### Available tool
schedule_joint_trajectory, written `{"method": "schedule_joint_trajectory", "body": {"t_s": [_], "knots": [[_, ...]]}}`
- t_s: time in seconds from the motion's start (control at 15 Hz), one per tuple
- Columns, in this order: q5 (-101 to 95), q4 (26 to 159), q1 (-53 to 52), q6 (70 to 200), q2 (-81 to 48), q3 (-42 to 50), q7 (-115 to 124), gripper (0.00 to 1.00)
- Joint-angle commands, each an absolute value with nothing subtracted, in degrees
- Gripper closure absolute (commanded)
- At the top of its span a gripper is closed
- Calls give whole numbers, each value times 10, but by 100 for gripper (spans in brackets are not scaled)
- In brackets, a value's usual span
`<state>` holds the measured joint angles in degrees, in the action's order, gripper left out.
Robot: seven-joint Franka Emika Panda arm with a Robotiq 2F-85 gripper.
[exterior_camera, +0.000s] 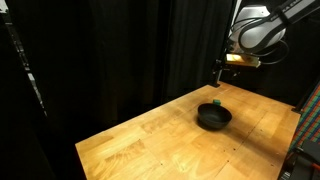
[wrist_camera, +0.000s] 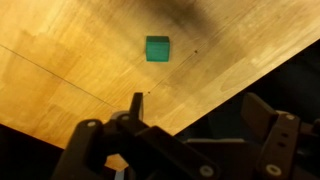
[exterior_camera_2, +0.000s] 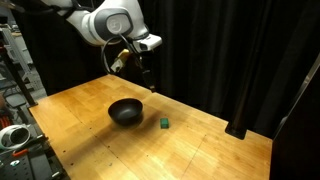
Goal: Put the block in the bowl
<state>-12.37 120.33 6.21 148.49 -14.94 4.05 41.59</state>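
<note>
Next, my gripper moves down next to the tiny green block that is beside the black bowl, and then closes on the block's opposite sides [exterior_camera: 216,102] [wrist_camera: 158,49].
The tiny green block [exterior_camera: 217,101] sits on the wooden table just beside the black bowl [exterior_camera: 213,117]. Both also show in an exterior view, the block [exterior_camera_2: 163,123] a little apart from the bowl [exterior_camera_2: 126,112]. My gripper [exterior_camera: 220,72] hangs well above the table near its far edge, over the block's area, and it also shows in an exterior view [exterior_camera_2: 146,76]. In the wrist view the block [wrist_camera: 157,48] lies far below the gripper [wrist_camera: 198,110], whose fingers are spread apart with nothing between them. The bowl is out of the wrist view.
The wooden table [exterior_camera: 150,145] is backed by black curtains [exterior_camera: 110,50] close behind its far edge. Equipment stands beside the table [exterior_camera_2: 15,135]. A red-and-black frame [exterior_camera: 305,130] stands by one table corner.
</note>
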Motion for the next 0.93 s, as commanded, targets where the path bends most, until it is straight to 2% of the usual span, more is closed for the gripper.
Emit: {"method": "schedule_joint_trajectory", "body": {"t_s": [0.0,0.4,0.87], "knots": [[-118,1060,29,1424,-283,94,443,0],[-55,931,40,1316,-404,106,414,0],[18,877,72,1259,-464,95,372,0]]}}
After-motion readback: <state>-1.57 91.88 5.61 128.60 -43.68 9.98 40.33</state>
